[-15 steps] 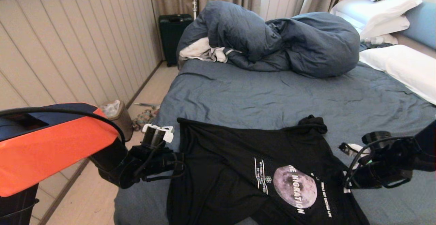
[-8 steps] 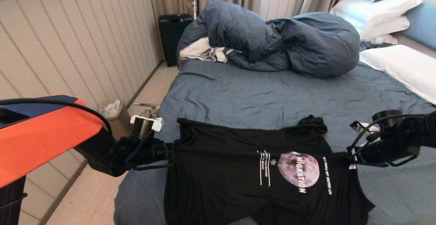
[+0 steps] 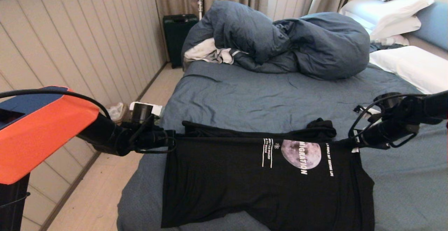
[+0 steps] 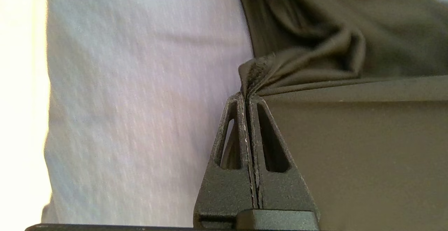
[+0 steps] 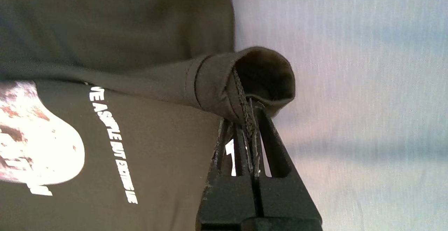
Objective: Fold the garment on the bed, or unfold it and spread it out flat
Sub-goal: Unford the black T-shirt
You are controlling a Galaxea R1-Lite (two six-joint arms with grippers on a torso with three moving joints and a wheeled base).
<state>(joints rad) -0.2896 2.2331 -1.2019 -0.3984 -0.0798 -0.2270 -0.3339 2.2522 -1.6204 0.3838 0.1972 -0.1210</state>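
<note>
My left gripper will let the black T-shirt's corner go on the wall-side end of the black fold (image 3: 191, 125).
The garment (image 3: 245, 178), a black T-shirt with a grey moon print and white lettering, hangs stretched between both grippers above the near part of the bed (image 3: 273, 98). My left gripper (image 3: 174, 139) is shut on its left top corner, pinching bunched black cloth (image 4: 266, 73). My right gripper (image 3: 351, 143) is shut on the right top corner, where a rolled sleeve opening (image 5: 259, 80) curls over the fingertips. The top edge runs taut and level between them; the lower part drapes towards me. A black fold (image 3: 320, 126) lies on the sheet behind.
A bulky slate-blue duvet (image 3: 280, 38) with a white-grey cloth (image 3: 206, 50) is heaped at the far side. White pillows (image 3: 413, 66) lie at the right. A black suitcase (image 3: 178, 35) and a small bin (image 3: 117, 110) stand on the floor at the left.
Both grippers have risen and moved away from me, lifting the T-shirt's top edge and pulling it taut; the moon print now sits higher and the cloth hangs flatter.
</note>
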